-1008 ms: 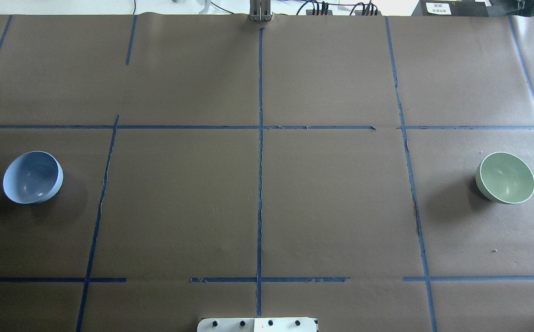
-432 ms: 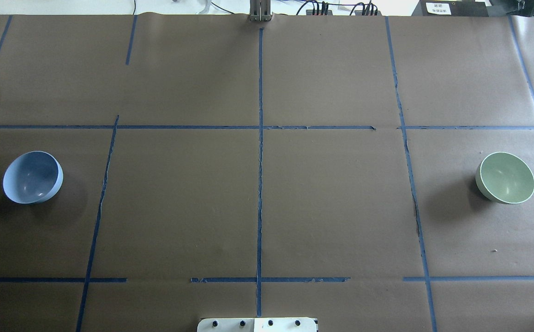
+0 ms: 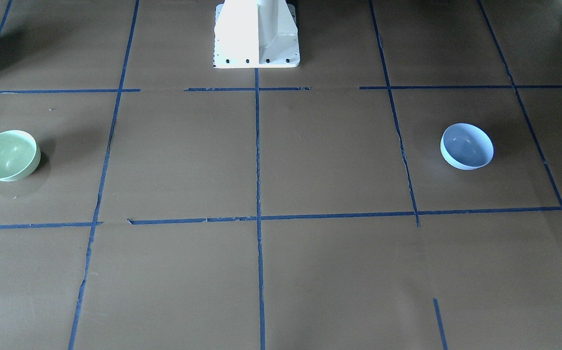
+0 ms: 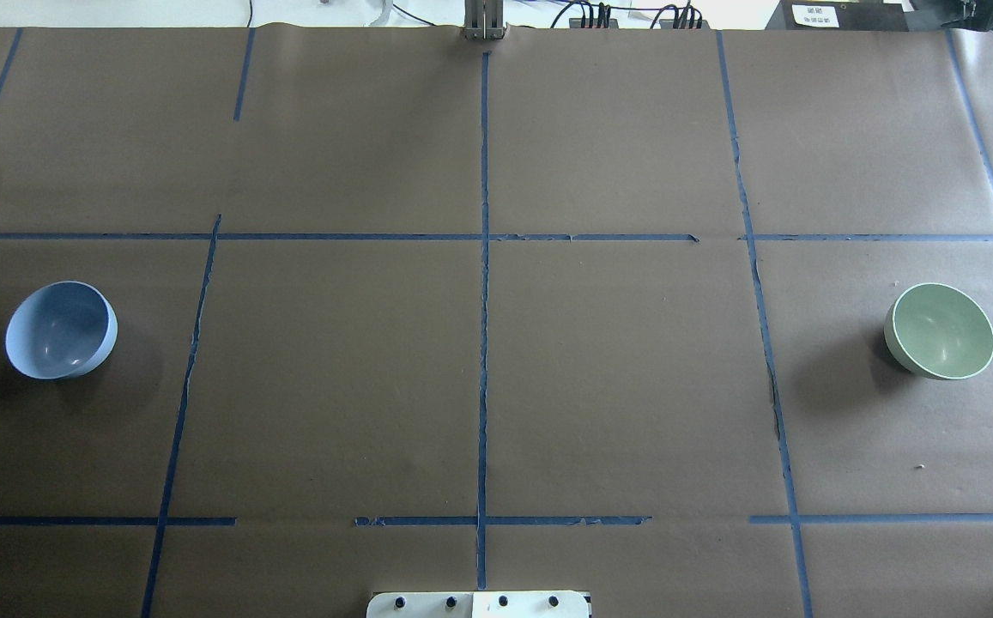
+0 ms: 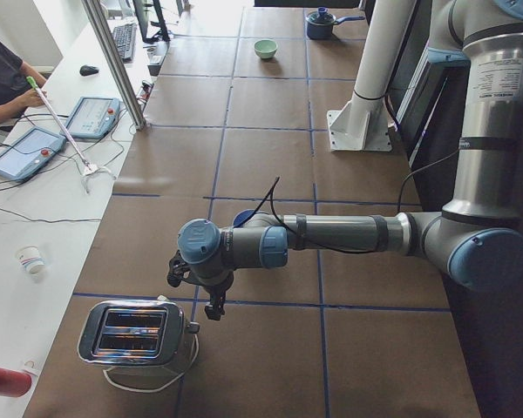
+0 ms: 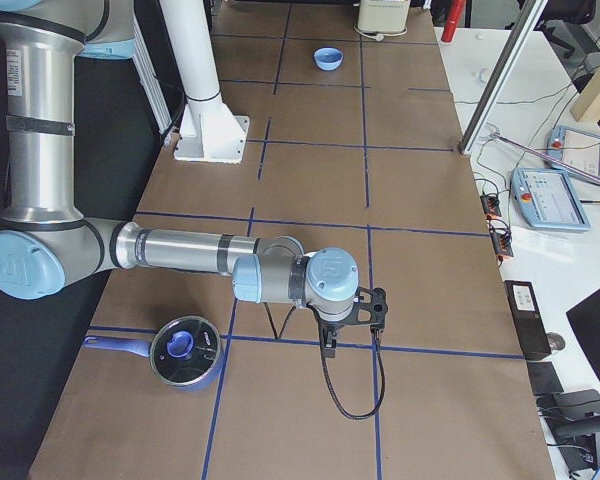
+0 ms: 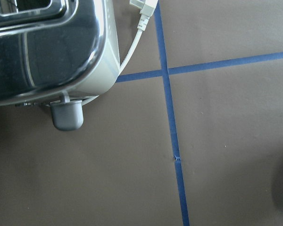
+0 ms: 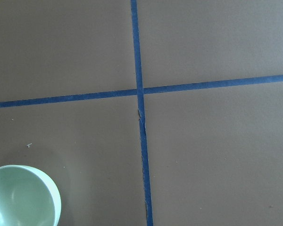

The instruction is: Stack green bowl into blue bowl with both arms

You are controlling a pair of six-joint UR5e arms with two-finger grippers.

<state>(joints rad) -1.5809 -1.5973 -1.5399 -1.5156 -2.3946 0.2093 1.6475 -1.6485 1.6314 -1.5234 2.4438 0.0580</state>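
The robot's left gripper should close on the blue bowl's rim (image 3: 487, 136), on the side that faces away from the green bowl.
The green bowl (image 4: 940, 331) stands upright at the table's right side; it also shows in the front view (image 3: 8, 155), far off in the left side view (image 5: 265, 49), and at the right wrist view's bottom left corner (image 8: 19, 197). The blue bowl (image 4: 61, 330) stands upright at the table's left side (image 3: 467, 146) (image 6: 328, 58). My left gripper (image 5: 211, 303) hangs beside the blue bowl, which is mostly hidden behind the arm. My right gripper (image 6: 352, 328) hangs well above the table near the green bowl. I cannot tell whether either gripper is open or shut.
A chrome toaster (image 5: 135, 335) with a white cord stands just past my left gripper (image 7: 42, 42). A blue pot with a lid (image 6: 183, 350) sits by my right arm. The white pedestal (image 3: 256, 34) stands at mid-table. An operator sits at a side desk (image 5: 4, 74).
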